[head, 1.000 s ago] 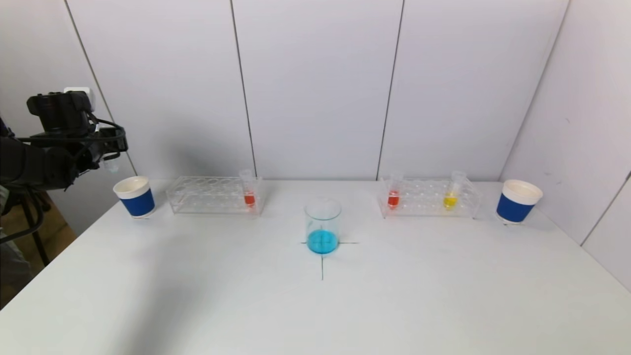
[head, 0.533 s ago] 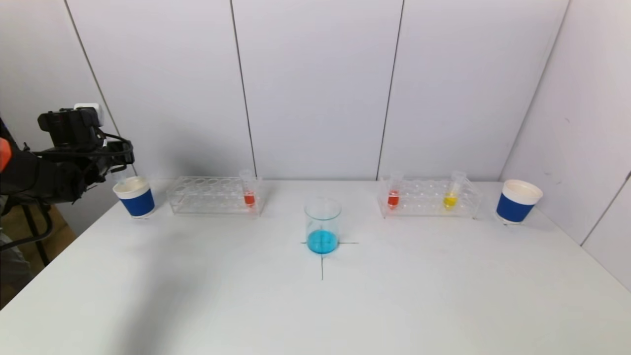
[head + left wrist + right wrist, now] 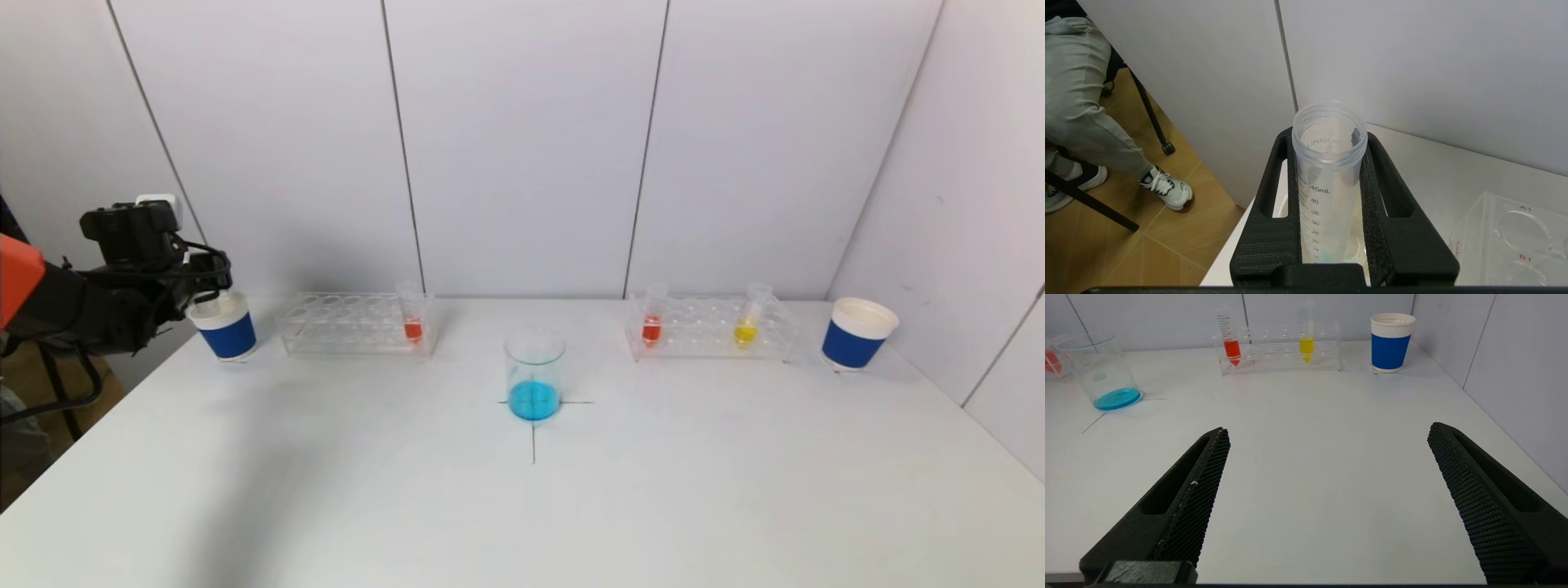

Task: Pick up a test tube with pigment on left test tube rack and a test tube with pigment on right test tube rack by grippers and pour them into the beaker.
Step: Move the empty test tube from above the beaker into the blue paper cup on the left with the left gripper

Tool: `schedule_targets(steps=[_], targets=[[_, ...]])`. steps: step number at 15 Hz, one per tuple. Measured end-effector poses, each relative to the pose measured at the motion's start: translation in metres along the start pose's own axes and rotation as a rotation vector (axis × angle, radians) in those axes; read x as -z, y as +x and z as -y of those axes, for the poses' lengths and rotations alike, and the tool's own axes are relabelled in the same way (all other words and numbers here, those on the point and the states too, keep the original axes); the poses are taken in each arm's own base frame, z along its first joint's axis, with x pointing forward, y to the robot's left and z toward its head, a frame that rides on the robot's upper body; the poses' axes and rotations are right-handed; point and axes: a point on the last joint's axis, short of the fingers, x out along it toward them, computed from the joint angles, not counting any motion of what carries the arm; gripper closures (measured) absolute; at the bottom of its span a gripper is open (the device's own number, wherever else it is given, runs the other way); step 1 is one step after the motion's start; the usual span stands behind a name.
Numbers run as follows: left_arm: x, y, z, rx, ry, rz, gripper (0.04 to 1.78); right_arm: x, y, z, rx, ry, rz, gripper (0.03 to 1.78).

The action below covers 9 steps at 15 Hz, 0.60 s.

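Note:
Next, my left gripper lets go of the emptied clear test tube inside the blue paper cup [image 3: 224,315] [image 3: 1333,247] below its fingers.
My left gripper [image 3: 214,287] is shut on an emptied clear test tube [image 3: 1327,175], with only a trace of blue at its tip, held upright with its lower end inside the left blue paper cup [image 3: 223,326]. The left rack [image 3: 355,324] holds one red tube [image 3: 412,314]. The beaker [image 3: 534,374] at the table's middle holds blue liquid. The right rack [image 3: 710,328] holds a red tube [image 3: 651,314] and a yellow tube [image 3: 748,318]. My right gripper [image 3: 1327,498] is open and empty, low over the table's front; it is out of the head view.
A second blue paper cup [image 3: 857,333] stands at the far right by the wall. A black cross mark [image 3: 535,429] lies under the beaker. The table's left edge drops to the floor, where a seated person's leg [image 3: 1090,102] shows.
My left gripper has come down and slightly right with the emptied tube, from above the left cup to the cup's mouth. Nothing else has moved.

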Motion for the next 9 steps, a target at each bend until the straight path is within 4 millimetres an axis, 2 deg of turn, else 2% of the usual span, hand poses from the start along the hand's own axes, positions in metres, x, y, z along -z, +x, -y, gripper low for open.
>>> schedule_targets(steps=[9], targets=[[0.0118,0.0049,0.0014,0.001,0.005,-0.029,1.38,0.0000,0.0000,0.0000,0.000,0.000,0.000,0.05]])
